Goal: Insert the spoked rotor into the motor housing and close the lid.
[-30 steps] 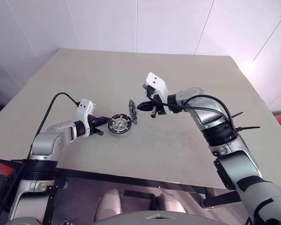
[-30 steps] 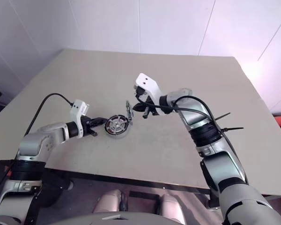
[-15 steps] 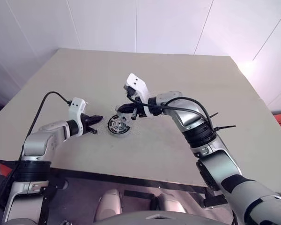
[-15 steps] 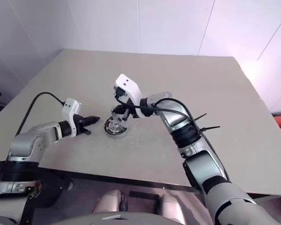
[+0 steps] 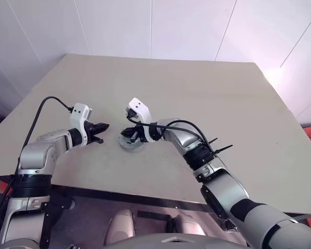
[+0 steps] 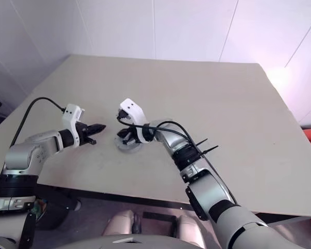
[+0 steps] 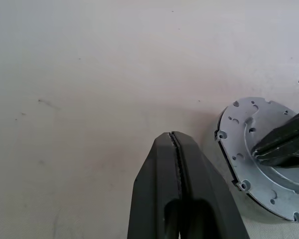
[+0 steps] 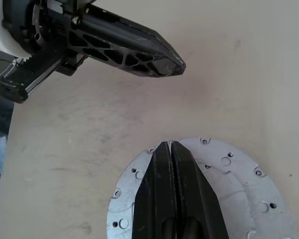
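Note:
My right gripper should open its shut fingers, which only touch the top of the lid, and grasp the raised centre [image 8: 232,200] before my left gripper presses the lid.
The lid [image 5: 133,143], a flat grey disc with small holes near its rim, lies flat on the table, also clear in the left wrist view [image 7: 249,149] and the right wrist view [image 8: 224,174]. It covers the motor housing and the spoked rotor, which are hidden. My right gripper [image 5: 128,134] is shut with nothing in it, and its tips [image 8: 170,145] rest on top of the lid. My left gripper [image 5: 105,126] is shut and empty, a short way left of the lid, pointing toward it just above the table [image 7: 172,135].
The beige table [image 5: 207,104] stretches bare behind and to the right of the lid. Its front edge [image 5: 145,192] runs close below both arms. White walls stand behind the far edge.
My right gripper swung left and down onto the wheel, and the lid, which stood on edge beside it, now lies flat over it. My left gripper drew back to the left.

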Action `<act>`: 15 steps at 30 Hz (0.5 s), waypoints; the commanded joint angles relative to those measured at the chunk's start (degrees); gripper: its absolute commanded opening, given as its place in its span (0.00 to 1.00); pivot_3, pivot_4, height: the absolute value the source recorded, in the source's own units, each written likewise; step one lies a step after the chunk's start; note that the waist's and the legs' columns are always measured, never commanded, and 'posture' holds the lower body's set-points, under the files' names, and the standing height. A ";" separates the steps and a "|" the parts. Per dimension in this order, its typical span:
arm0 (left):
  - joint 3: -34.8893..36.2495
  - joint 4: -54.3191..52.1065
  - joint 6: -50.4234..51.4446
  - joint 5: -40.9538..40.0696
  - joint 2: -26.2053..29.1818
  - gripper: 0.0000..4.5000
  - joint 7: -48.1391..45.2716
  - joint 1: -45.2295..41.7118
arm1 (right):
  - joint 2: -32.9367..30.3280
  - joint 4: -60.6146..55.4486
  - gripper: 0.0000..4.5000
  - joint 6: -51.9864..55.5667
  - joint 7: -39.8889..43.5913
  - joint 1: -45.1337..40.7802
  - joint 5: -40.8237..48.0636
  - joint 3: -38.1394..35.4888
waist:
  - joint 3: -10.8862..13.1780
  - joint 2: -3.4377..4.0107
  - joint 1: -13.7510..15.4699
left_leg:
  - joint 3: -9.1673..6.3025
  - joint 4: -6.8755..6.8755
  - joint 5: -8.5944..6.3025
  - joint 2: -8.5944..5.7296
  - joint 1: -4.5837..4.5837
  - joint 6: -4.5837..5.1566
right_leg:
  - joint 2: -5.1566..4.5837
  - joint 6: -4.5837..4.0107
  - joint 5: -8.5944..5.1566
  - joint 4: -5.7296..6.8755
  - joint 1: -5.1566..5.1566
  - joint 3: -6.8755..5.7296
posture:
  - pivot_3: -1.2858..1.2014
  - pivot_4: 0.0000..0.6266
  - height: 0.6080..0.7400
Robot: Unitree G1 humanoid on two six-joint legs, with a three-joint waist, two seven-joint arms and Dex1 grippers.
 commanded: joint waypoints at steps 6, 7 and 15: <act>-0.14 -3.12 1.76 -2.05 -1.53 0.00 0.41 0.71 | -0.48 8.54 0.00 -11.38 0.03 3.88 -4.24 1.86 | -0.04 0.00 0.05 | 0.00 -0.26 -0.05 -0.05 1.07 0.06 | -0.01 0.39 -0.24 -0.16 0.98 0.03 | 0.52 0.00 1.00; -0.32 -3.17 1.83 -2.13 -1.69 0.00 0.39 0.83 | -0.79 6.99 0.00 -11.55 1.02 4.22 -3.75 1.70 | -0.04 0.00 0.06 | 0.00 -0.43 -0.05 -0.09 1.24 0.07 | -0.03 0.43 -0.27 -0.23 1.08 0.04 | 0.52 0.00 1.00; -0.69 -2.66 1.86 -2.48 -2.22 0.00 -0.16 0.74 | -4.14 -8.43 0.00 -9.43 5.92 3.50 2.18 -3.76 | -0.01 -0.04 0.13 | 0.00 -0.71 0.18 -0.11 0.94 -0.28 | -0.01 0.10 -0.09 -0.27 0.77 0.04 | 0.52 0.00 1.00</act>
